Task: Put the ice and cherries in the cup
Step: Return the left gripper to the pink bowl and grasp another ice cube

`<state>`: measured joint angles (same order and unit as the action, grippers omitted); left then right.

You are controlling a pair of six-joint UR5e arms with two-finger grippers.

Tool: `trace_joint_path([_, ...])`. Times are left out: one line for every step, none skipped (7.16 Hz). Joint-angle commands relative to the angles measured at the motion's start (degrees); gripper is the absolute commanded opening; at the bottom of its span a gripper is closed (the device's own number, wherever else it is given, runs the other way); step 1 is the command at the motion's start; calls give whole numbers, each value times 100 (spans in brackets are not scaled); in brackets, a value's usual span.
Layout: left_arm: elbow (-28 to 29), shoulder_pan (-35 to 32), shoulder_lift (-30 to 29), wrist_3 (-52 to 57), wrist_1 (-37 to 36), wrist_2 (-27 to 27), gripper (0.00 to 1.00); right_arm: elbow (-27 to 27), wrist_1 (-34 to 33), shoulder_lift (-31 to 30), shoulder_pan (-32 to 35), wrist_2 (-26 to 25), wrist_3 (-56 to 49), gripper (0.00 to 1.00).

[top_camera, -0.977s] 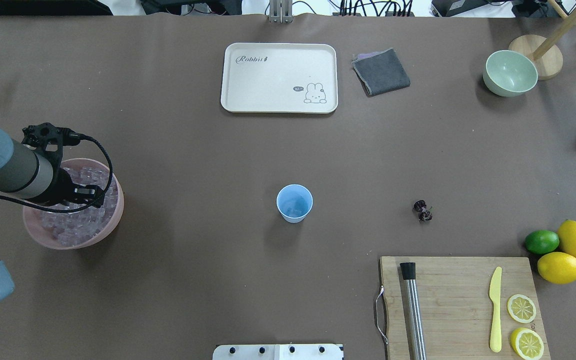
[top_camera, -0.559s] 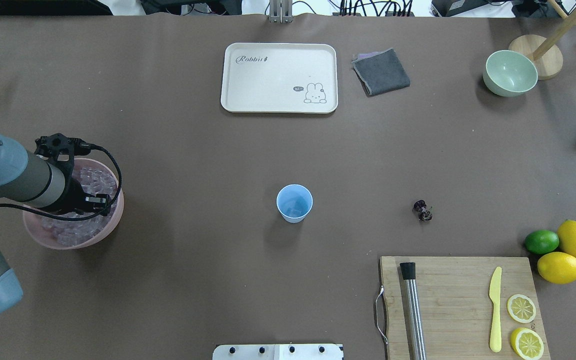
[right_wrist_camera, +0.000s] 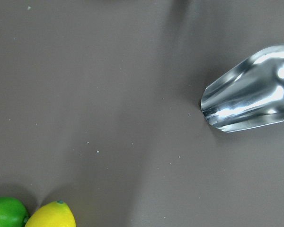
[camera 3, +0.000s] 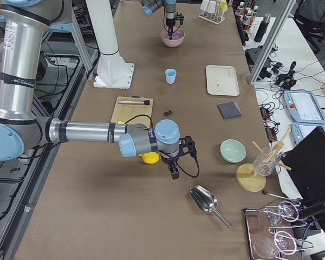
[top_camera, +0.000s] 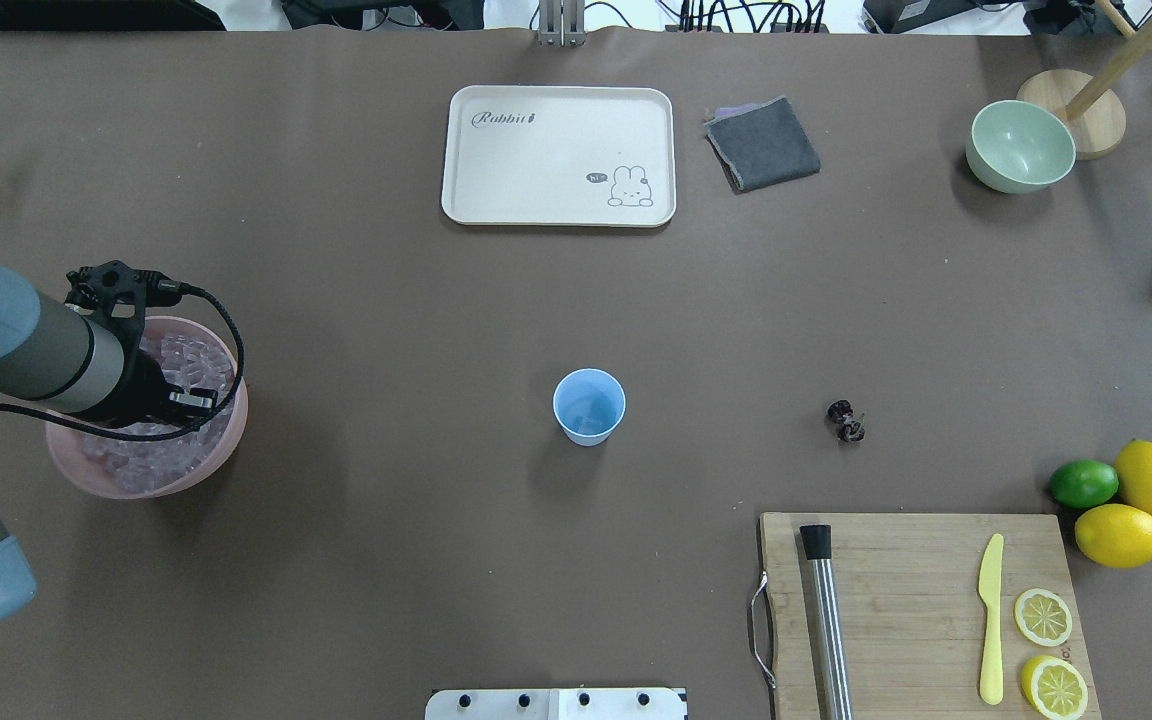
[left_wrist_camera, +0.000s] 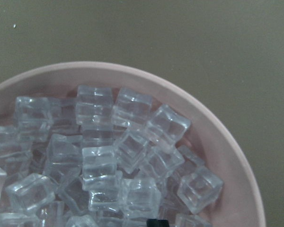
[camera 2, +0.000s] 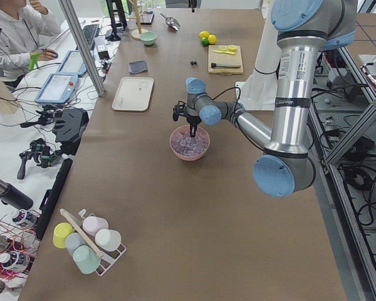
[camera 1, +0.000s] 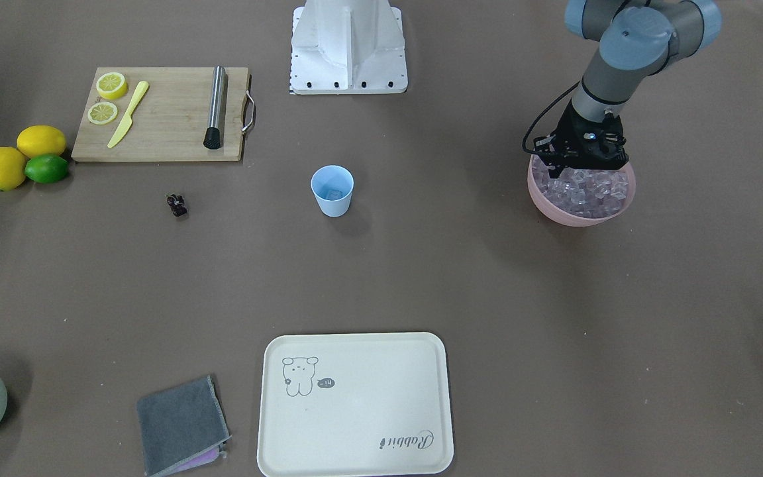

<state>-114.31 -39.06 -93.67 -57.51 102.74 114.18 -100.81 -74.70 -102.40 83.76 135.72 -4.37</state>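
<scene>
The left gripper's fingers meet, empty, beside the ice cubes, so the robot should open them, move toward the pink bowl's rim and close on the cube ahead [left_wrist_camera: 141, 194].
The light-blue cup [top_camera: 589, 405] stands upright mid-table, with a clear cube showing inside it in the front view [camera 1: 332, 192]. Ice [top_camera: 186, 362] fills the pink bowl [top_camera: 239, 425] at my left. My left gripper [camera 1: 579, 171] hangs straight down into that bowl, among the cubes [left_wrist_camera: 99, 165]. Only a small dark fingertip [left_wrist_camera: 154, 221] shows at the wrist view's bottom edge, so I cannot tell whether it is open or shut. The dark cherries [top_camera: 846, 421] lie on the table right of the cup. My right gripper [camera 3: 174, 174] hovers far right; I cannot tell its state.
A cutting board [top_camera: 916, 560] carries a muddler, a yellow knife and lemon slices. Two lemons and a lime [top_camera: 1084, 483] lie beside it. A metal scoop [right_wrist_camera: 251, 99] lies under the right wrist. A cream tray [top_camera: 558, 155], a grey cloth [top_camera: 762, 143] and a pale green bowl [top_camera: 1021, 146] stand far back.
My left wrist has shifted a little toward the cup and the robot's side, staying over the pink bowl. Cup and cherries have not moved.
</scene>
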Motion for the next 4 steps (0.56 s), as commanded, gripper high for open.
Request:
trace_joint_path([-48,-225,60,204,-17,166,0,17,0,-26,0,59,6,100])
trace_joint_path([74,-208,-1,179,-9,157,58,18,0,-26,0,69,6,100])
trace_joint_path([119,-181,-19,161,-9,157,66,26,0,-26,0,69,6,100])
trace_joint_path([223,-164,-98,161,0,157,70,26,0,-26,0,69,6,100])
